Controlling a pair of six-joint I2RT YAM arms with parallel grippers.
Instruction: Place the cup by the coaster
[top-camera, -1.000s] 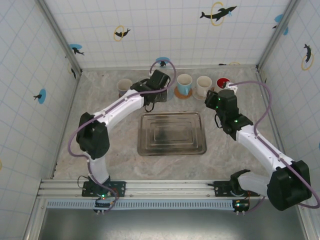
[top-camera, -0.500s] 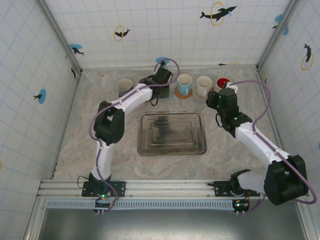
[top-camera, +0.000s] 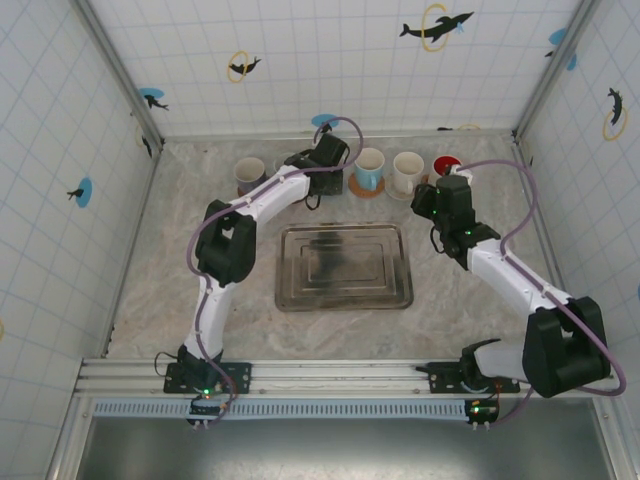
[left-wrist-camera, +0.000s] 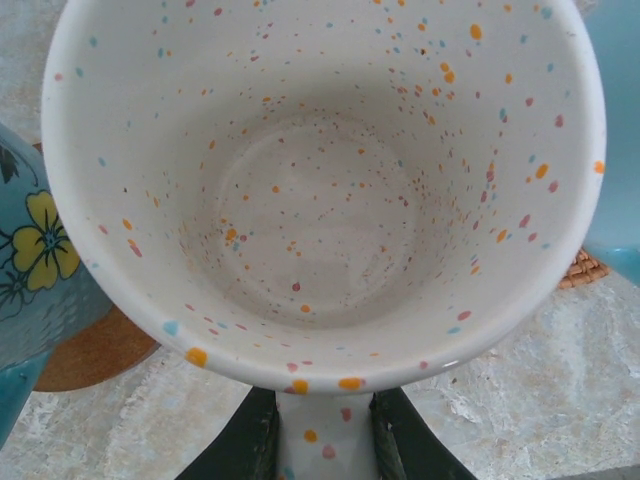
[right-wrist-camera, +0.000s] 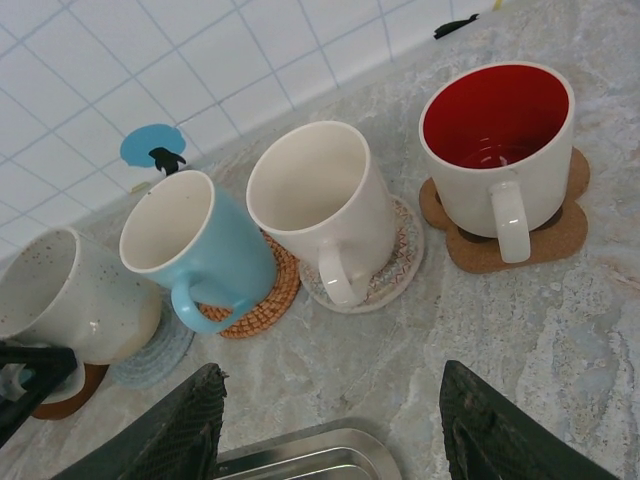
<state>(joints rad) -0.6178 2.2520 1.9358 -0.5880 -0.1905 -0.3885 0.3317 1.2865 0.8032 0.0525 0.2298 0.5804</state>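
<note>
My left gripper needs to let go of the speckled cup between the floral blue cup and the blue cup (top-camera: 329, 180) (left-wrist-camera: 308, 240) on the woven coaster.
A white cup with coloured speckles (left-wrist-camera: 320, 180) fills the left wrist view, seen from above its open mouth. My left gripper (left-wrist-camera: 322, 440) is shut on its handle, one dark finger (left-wrist-camera: 245, 450) on each side. In the right wrist view this speckled cup (right-wrist-camera: 70, 295) leans at the far left over a grey-blue coaster (right-wrist-camera: 158, 352). From above, the left gripper (top-camera: 325, 165) is at the back row of cups. My right gripper (right-wrist-camera: 330, 430) is open with nothing between its fingers, facing the row, and it sits right of centre in the top view (top-camera: 440, 197).
A blue cup (right-wrist-camera: 195, 250) on a woven coaster, a white cup (right-wrist-camera: 320, 205) on a patterned coaster and a red-lined cup (right-wrist-camera: 500, 150) on a cork coaster line the back. A floral blue cup (left-wrist-camera: 35, 260) stands left of the speckled one. A steel tray (top-camera: 343, 267) lies mid-table.
The left arm has stretched further back and its gripper has shifted slightly right and back into the cup row. The right arm has barely moved.
</note>
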